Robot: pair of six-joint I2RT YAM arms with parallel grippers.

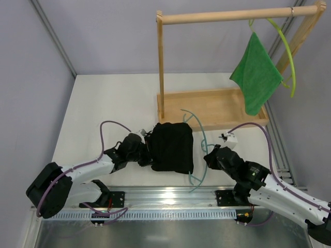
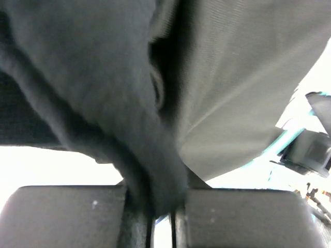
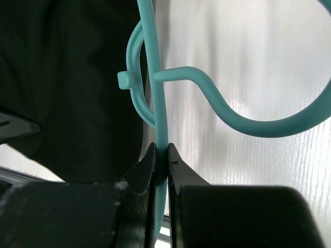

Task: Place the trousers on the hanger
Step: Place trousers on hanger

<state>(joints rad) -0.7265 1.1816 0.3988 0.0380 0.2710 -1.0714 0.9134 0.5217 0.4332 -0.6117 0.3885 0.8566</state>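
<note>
My left gripper is pinching the loose dark fold next to the trousers' smooth panel (image 2: 199,168), so it should stay closed and pull the trousers by that fold before it opens.
The black trousers (image 1: 173,147) hang folded in a block above the table's middle, draped over the teal hanger (image 1: 201,150), whose thin frame shows along their right side. My left gripper (image 1: 149,151) is at the trousers' left edge, shut on a pinched fold of the dark fabric (image 2: 155,170). My right gripper (image 1: 211,157) is on the right, shut on the hanger's thin teal bar (image 3: 158,103). In the right wrist view the hanger's hook (image 3: 248,113) curves off to the right and the trousers (image 3: 67,88) fill the left.
A wooden rack with a tray base (image 1: 217,108) stands behind, its top rail (image 1: 232,15) carrying a bright green cloth (image 1: 257,75) on a yellow-green hanger (image 1: 287,51). A metal rail (image 1: 165,196) runs along the near table edge between the arm bases.
</note>
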